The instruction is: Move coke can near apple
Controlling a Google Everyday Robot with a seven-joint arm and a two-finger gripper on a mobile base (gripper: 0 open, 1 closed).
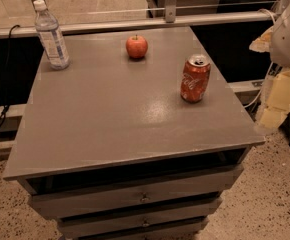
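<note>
I should move my gripper to the coke can next and close it around the middle of its body (195, 80), below the can's silver top.
The coke can (195, 78) is red with white script and a silver top. It stands upright on the right side of the grey table top (115, 114). The apple (136, 46) is round and red-orange with a short stem, and it sits near the far edge at the middle, up and left of the can with a clear gap between them. My gripper (277, 101) hangs with the white arm at the right edge of the view, beyond the table's right side. It is apart from the can and holds nothing that I can see.
A clear plastic water bottle (51, 35) with a white cap stands at the far left corner of the table. The table is a drawer cabinet (140, 199). A metal rail (135, 24) runs behind it. Speckled floor lies to the right and in front.
</note>
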